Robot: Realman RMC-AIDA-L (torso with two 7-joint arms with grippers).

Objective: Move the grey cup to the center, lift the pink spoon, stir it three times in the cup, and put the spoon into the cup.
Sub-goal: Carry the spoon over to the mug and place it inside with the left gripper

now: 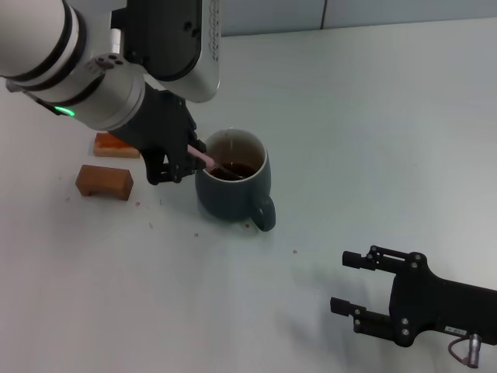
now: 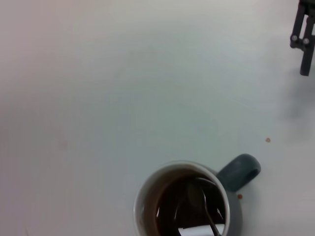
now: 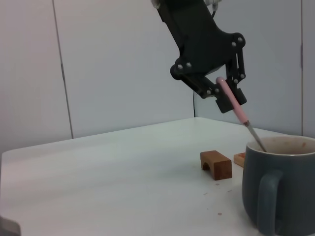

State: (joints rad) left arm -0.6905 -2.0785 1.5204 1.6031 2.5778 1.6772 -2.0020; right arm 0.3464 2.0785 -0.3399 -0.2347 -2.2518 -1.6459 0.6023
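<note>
I need to let go of the pink spoon with my left gripper, leaning it against the grey cup's inner rim [image 1: 207, 165] nearest the brown block.
The grey cup [image 1: 227, 196] stands upright near the table's middle, its handle toward me, with dark brown liquid inside. My left gripper [image 1: 185, 162] is just left of the cup's rim, shut on the pink spoon [image 1: 204, 158]. The spoon slants down over the rim, its metal bowl in the liquid. The left wrist view shows the cup [image 2: 147, 191] from above with the spoon's bowl [image 2: 198, 193] under the liquid. The right wrist view shows the left gripper [image 3: 225, 93], the spoon [image 3: 236, 106] and the cup [image 3: 290, 192]. My right gripper [image 1: 342, 281] is open and empty, low at the front right.
A brown block [image 1: 104, 181] lies left of the cup, and an orange block [image 1: 116, 145] lies behind it, partly under my left arm. Small crumbs dot the table near the cup. The right gripper [image 2: 301, 39] also shows far off in the left wrist view.
</note>
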